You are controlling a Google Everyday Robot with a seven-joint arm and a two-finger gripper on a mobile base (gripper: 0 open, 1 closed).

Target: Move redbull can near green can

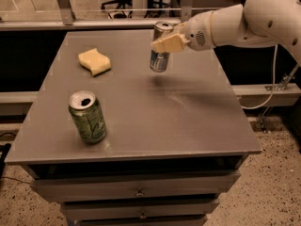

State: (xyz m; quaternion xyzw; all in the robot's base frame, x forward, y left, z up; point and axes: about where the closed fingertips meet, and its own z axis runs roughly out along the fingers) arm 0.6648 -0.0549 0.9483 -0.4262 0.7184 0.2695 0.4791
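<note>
The robot's gripper should stand the redbull can on the grey table, snug [116, 130] against the side of the green can that faces the robot's arm.
The redbull can [160, 55], slim and silver with blue patches, hangs tilted a little above the grey table [188, 117], near its back middle. My gripper [165, 43] reaches in from the right and is shut on the can's upper part. The green can [87, 117], wider with pale swirl markings and an open silver top, stands upright near the table's front left. The two cans are well apart.
A yellow sponge [94, 61] lies at the back left of the table. My white arm [244, 20] spans the back right. Drawers [138, 192] sit under the tabletop. A railing and office chairs stand behind.
</note>
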